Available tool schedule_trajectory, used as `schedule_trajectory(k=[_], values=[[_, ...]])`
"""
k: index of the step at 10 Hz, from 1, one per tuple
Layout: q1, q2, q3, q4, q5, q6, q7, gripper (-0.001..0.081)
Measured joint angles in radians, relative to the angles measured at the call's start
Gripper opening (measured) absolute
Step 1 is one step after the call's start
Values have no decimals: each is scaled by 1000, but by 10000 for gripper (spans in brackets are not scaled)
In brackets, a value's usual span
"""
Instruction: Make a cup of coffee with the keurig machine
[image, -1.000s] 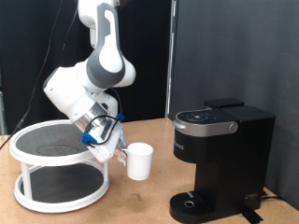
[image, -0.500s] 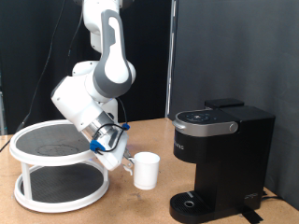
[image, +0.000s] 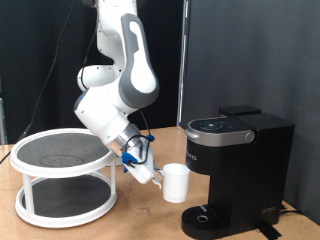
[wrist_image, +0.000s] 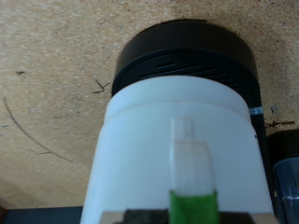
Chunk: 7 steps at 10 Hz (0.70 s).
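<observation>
The white cup, now in the air beside the keurig machine, will be set down by my gripper on the black round drip base of the keurig machine (image: 195, 219) (wrist_image: 185, 67).
The white cup (image: 177, 182) hangs in the air beside the keurig machine (image: 235, 170), just above and to the exterior view's left of its round drip base (image: 205, 217). My gripper (image: 153, 173) is shut on the cup's handle side, reaching in from the exterior view's left. In the wrist view the cup (wrist_image: 177, 149) fills much of the frame, with its handle held between the fingers. Beyond it lies the black round drip base (wrist_image: 187, 56). The machine's lid is down.
A white two-tier round rack (image: 62, 180) with dark mesh shelves stands on the wooden table (image: 140, 222) at the exterior view's left. A black curtain hangs behind. The arm (image: 120, 90) reaches down from the top centre.
The arm has carried the cup to the exterior view's right, from beside the rack to just next to the machine's drip base, and slightly lower.
</observation>
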Motion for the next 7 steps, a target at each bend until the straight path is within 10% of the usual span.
schedule_trajectory(k=[7], values=[[29, 64, 90, 11, 136, 89, -20, 4]])
